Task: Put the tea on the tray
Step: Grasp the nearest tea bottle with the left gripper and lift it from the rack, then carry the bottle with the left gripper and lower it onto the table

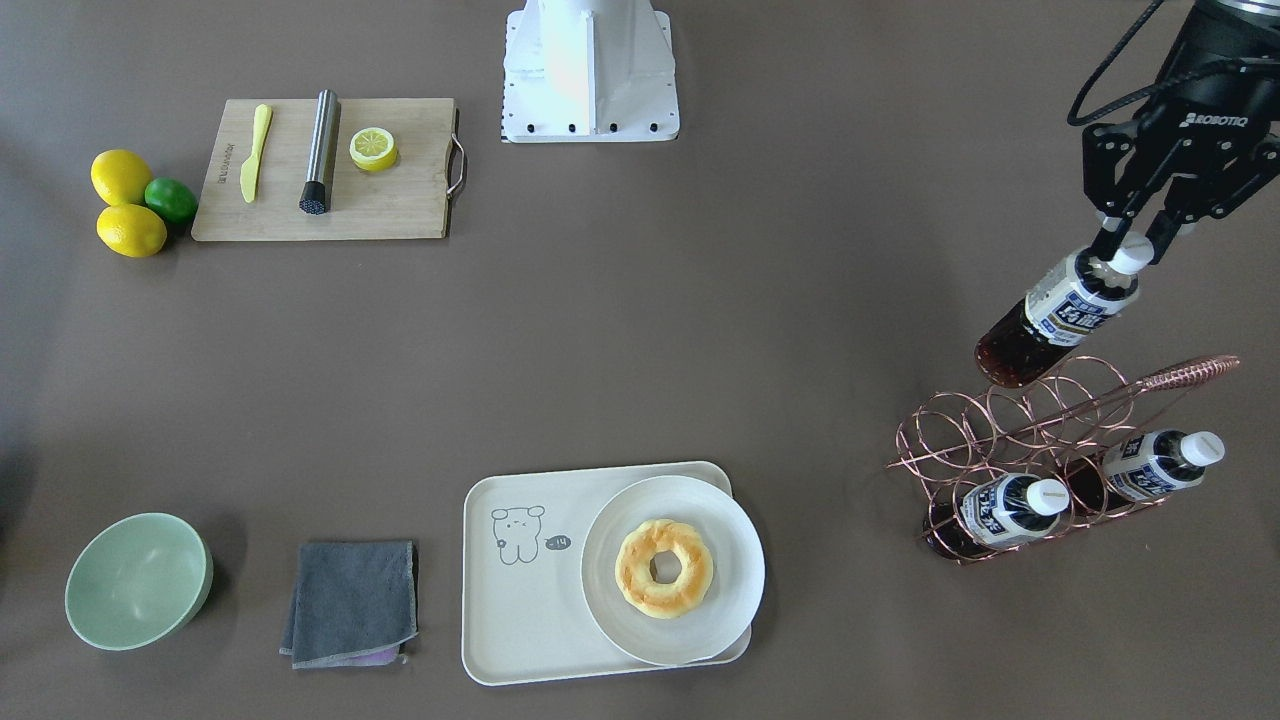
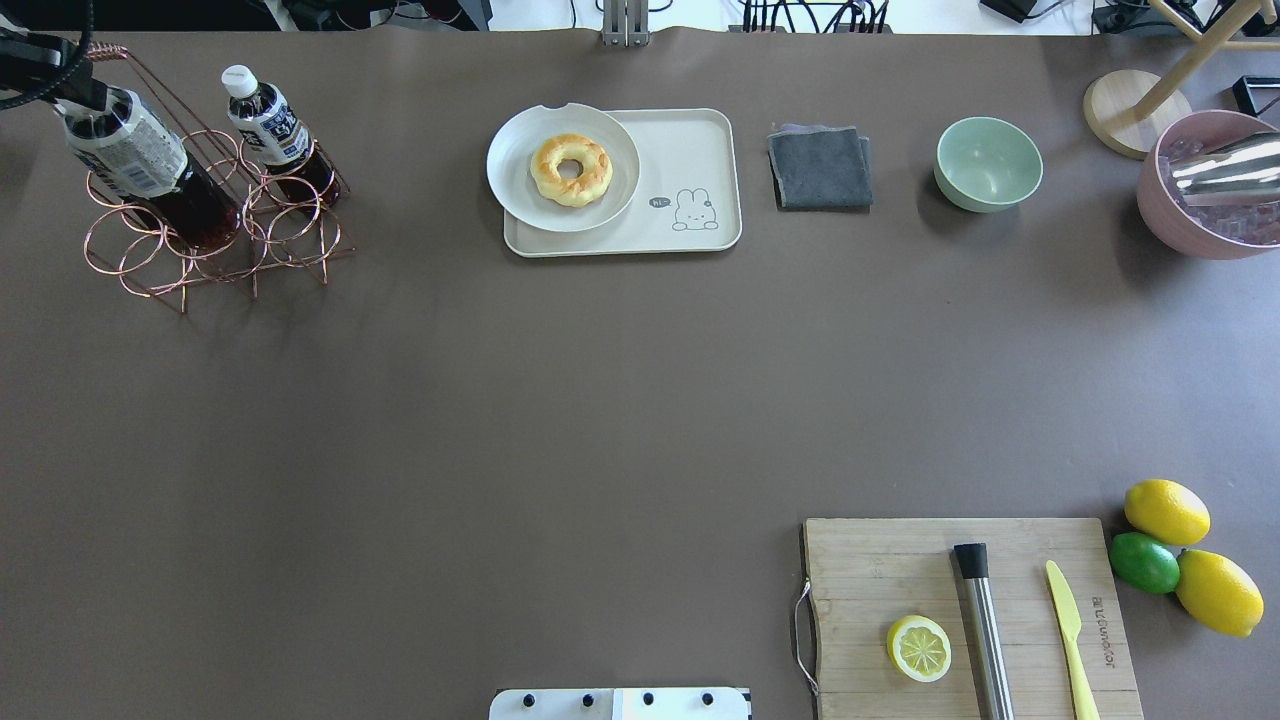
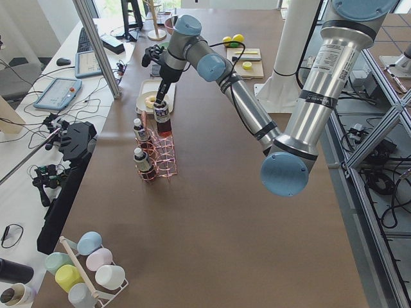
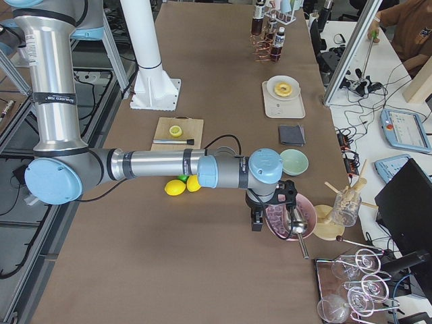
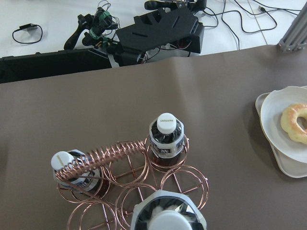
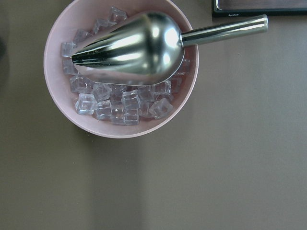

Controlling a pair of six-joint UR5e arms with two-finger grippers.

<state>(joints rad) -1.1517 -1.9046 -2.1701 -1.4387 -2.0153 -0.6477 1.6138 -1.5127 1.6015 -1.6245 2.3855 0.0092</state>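
Next, the left gripper releases the tea bottle, now held upright just above the wire rack, on the bare table (image 1: 601, 322) between the white metal base and the tray.
My left gripper (image 1: 1130, 250) is shut on the white cap of a tea bottle (image 1: 1065, 310) and holds it upright, its base just above the copper wire rack (image 1: 1000, 420). The bottle also shows in the overhead view (image 2: 135, 155). Two alike bottles (image 1: 1005, 505) (image 1: 1160, 462) stand in the rack. The cream tray (image 1: 520, 600) with the rabbit drawing lies at the table's far side, a short way from the rack. My right gripper (image 4: 258, 217) hovers over a pink bowl of ice; I cannot tell whether it is open or shut.
A white plate (image 1: 740, 580) with a doughnut covers half the tray. A grey cloth (image 1: 352, 600) and green bowl (image 1: 137, 580) lie beside it. A wooden board (image 1: 400, 200) with muddler, knife and lemon slice, and the pink ice bowl (image 2: 1160, 215) with scoop, lie on my right.
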